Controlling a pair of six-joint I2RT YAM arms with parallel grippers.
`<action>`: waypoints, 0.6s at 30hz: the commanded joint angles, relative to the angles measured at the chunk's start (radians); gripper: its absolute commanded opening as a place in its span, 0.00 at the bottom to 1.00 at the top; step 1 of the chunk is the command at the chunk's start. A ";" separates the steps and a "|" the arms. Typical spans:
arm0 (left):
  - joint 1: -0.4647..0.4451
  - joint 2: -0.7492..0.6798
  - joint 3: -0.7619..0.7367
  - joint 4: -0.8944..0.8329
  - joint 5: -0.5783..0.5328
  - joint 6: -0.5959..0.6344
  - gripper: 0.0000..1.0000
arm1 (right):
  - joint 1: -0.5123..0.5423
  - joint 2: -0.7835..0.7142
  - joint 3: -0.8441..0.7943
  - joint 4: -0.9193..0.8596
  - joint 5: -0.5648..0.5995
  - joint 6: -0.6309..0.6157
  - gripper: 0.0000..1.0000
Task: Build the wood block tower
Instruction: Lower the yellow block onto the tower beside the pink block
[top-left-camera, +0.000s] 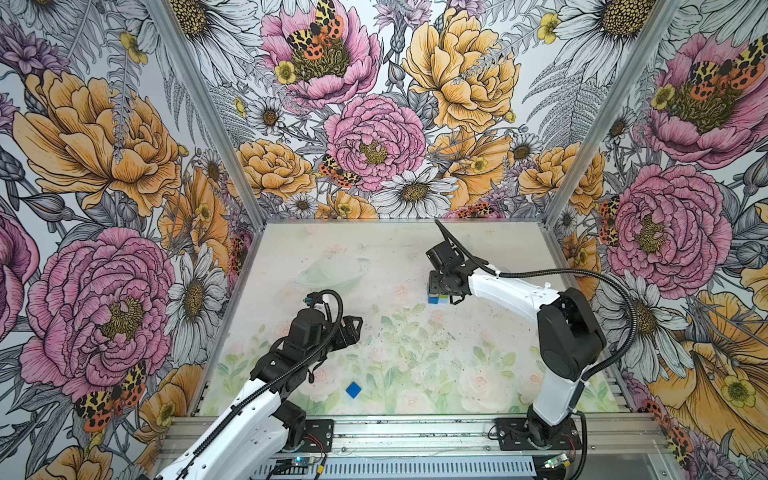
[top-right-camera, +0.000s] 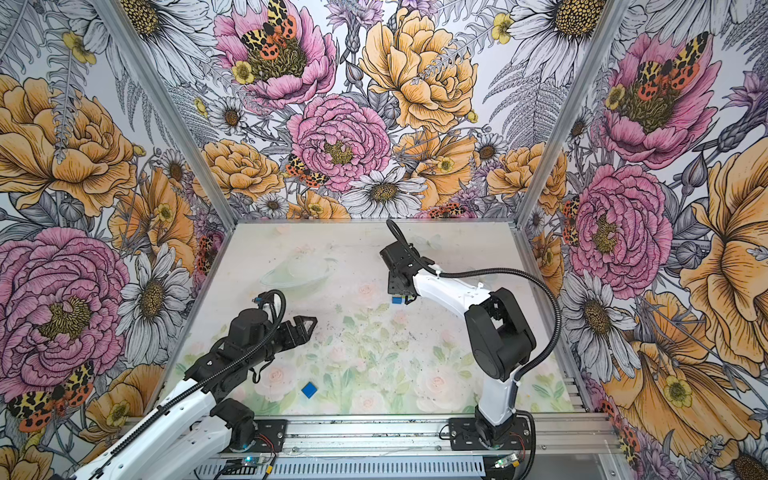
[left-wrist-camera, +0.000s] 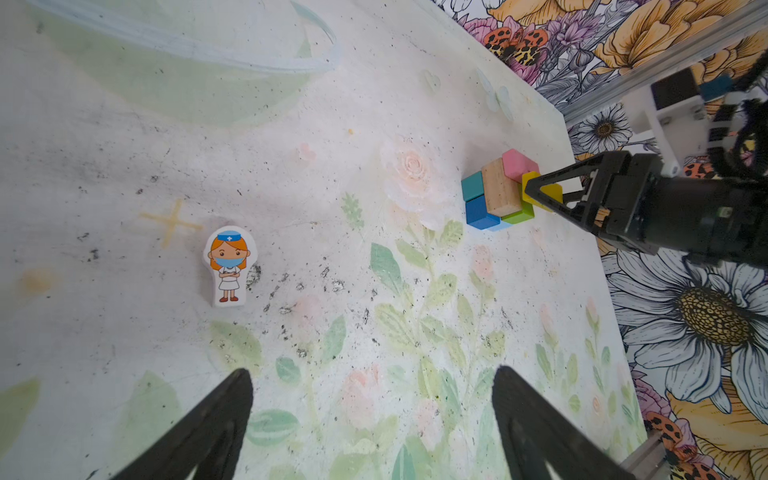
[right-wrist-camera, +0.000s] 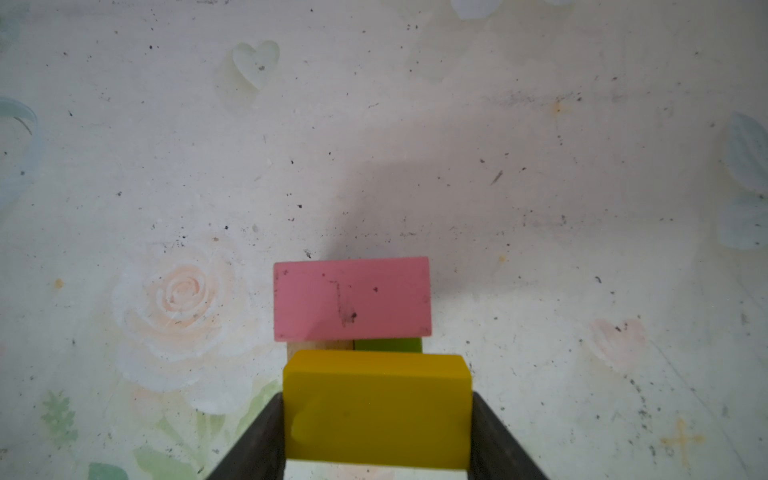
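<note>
Next, my right gripper releases the yellow brick on the tan and green bricks (top-left-camera: 437, 293) (right-wrist-camera: 350, 385), tight against the pink brick.
The wood block tower (left-wrist-camera: 496, 195) stands at the right of the mat, small in both top views (top-left-camera: 437, 299) (top-right-camera: 397, 299). Teal (left-wrist-camera: 471, 185) and dark blue (left-wrist-camera: 478, 212) cubes sit low beside a tan brick (left-wrist-camera: 500, 191), a green brick (left-wrist-camera: 519, 217) and a pink brick (right-wrist-camera: 351, 297). My right gripper (right-wrist-camera: 377, 415) is shut on a yellow brick (right-wrist-camera: 376, 399), a little higher than the pink one, over the tan and green. A loose dark blue cube (top-left-camera: 353, 390) lies near the front. My left gripper (left-wrist-camera: 372, 370) hovers open and empty at the mat's left (top-left-camera: 353, 328).
A small white nurse figure (left-wrist-camera: 227, 266) lies on the mat ahead of my left gripper, hidden in both top views. Flowered walls with aluminium posts (top-left-camera: 565, 183) enclose three sides. Both arm bases stand on the rail (top-left-camera: 415, 432) along the front edge.
</note>
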 joint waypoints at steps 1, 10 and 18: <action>0.015 0.000 0.014 0.032 0.034 0.020 0.92 | -0.005 0.027 0.034 0.006 0.000 0.016 0.53; 0.025 -0.009 0.009 0.035 0.046 0.025 0.92 | -0.005 0.045 0.046 0.007 -0.015 0.016 0.53; 0.028 -0.007 0.008 0.035 0.050 0.024 0.92 | -0.005 0.055 0.055 0.008 -0.017 0.013 0.53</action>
